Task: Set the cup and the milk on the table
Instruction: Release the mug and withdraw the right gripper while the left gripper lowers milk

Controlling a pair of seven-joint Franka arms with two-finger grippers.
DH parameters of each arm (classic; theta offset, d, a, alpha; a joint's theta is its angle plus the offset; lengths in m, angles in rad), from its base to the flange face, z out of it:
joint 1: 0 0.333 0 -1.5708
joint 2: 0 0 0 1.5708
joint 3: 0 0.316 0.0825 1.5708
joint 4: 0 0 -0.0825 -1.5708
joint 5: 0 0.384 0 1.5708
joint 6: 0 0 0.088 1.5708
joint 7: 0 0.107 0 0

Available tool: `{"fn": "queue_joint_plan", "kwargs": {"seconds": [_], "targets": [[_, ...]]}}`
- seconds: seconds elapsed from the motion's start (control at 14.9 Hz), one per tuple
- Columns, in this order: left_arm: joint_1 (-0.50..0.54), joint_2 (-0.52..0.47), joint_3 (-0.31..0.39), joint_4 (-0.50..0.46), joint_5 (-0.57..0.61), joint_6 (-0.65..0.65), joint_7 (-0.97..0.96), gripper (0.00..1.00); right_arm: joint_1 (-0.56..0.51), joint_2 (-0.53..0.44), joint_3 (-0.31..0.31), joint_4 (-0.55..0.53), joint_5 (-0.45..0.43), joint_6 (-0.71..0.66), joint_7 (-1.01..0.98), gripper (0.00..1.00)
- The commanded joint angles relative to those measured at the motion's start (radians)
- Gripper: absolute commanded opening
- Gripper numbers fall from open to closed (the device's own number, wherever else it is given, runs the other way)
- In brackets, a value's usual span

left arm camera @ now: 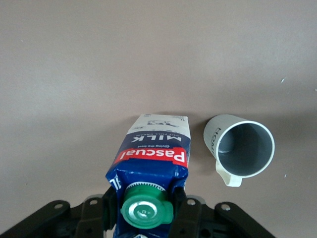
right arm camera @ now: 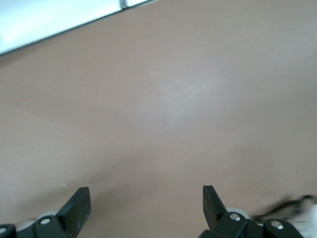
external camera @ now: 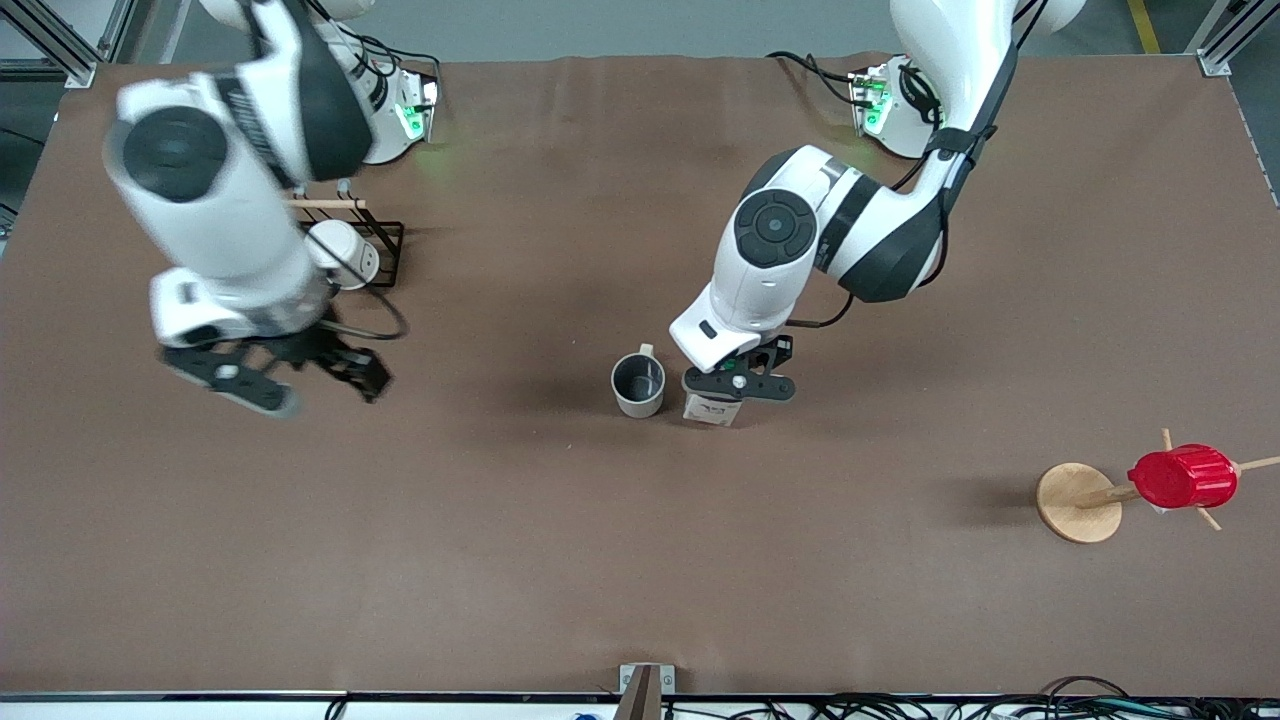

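Note:
I need to let go of the milk upright on the brown table point(external camera: 703, 404) point(left arm camera: 166, 130) close beside the cup, to the left of it, with my left gripper.
The milk point(external camera: 712, 411), a blue and white carton with a green cap, stands upright on the brown table point(external camera: 640, 570) near its middle. My left gripper point(external camera: 739, 386) is shut on the carton's top; in the left wrist view its fingers point(left arm camera: 110, 201) press both sides by the cap, with the left gripper point(left arm camera: 144, 202) around the milk point(left arm camera: 154, 148). The cup point(external camera: 638, 385) stands upright beside the milk, toward the right arm's end, and also shows in the left wrist view point(left arm camera: 242, 148). My right gripper point(external camera: 295, 378) is open and empty, up over bare table point(right arm camera: 158, 124); its jaws point(right arm camera: 146, 201) stand wide apart.
A black wire rack point(external camera: 385, 245) with a white mug point(external camera: 345, 252) stands near the right arm's base. A wooden mug tree point(external camera: 1078, 502) carrying a red ribbed cup point(external camera: 1183, 477) stands toward the left arm's end, nearer the front camera.

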Motion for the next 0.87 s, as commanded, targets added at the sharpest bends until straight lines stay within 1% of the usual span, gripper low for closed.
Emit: {"fn": "queue_joint_plan", "kwargs": {"seconds": [0.0,0.07,0.2,0.34,0.4,0.47,0.54,0.8], "targets": [[-0.016,0.034,0.010,0.033,-0.001,-0.013,-0.025,0.09,-0.013,-0.125,-0.136,-0.060,0.086,-0.075,-0.248,1.00],[-0.018,0.035,0.010,0.033,-0.001,-0.013,-0.027,0.09,-0.025,-0.150,-0.163,-0.057,0.095,-0.105,-0.323,1.00],[-0.018,0.037,0.010,0.032,-0.001,-0.013,-0.034,0.10,-0.063,-0.205,-0.184,-0.051,0.129,-0.181,-0.442,1.00],[-0.019,0.043,0.008,0.032,-0.001,-0.013,-0.037,0.11,-0.065,-0.233,-0.252,-0.026,0.159,-0.256,-0.589,1.00],[-0.019,0.046,0.008,0.032,-0.004,-0.013,-0.040,0.11,-0.066,-0.231,-0.269,0.000,0.182,-0.287,-0.644,1.00],[-0.019,0.050,0.008,0.032,-0.006,-0.013,-0.046,0.11,-0.066,-0.227,-0.266,0.030,0.173,-0.300,-0.660,1.00],[-0.022,0.058,0.008,0.033,-0.004,-0.013,-0.048,0.11,-0.077,-0.222,-0.264,0.040,0.184,-0.298,-0.668,1.00],[-0.035,0.072,0.008,0.033,-0.007,-0.001,-0.073,0.11,-0.083,-0.219,-0.255,0.041,0.193,-0.289,-0.669,1.00]]}}
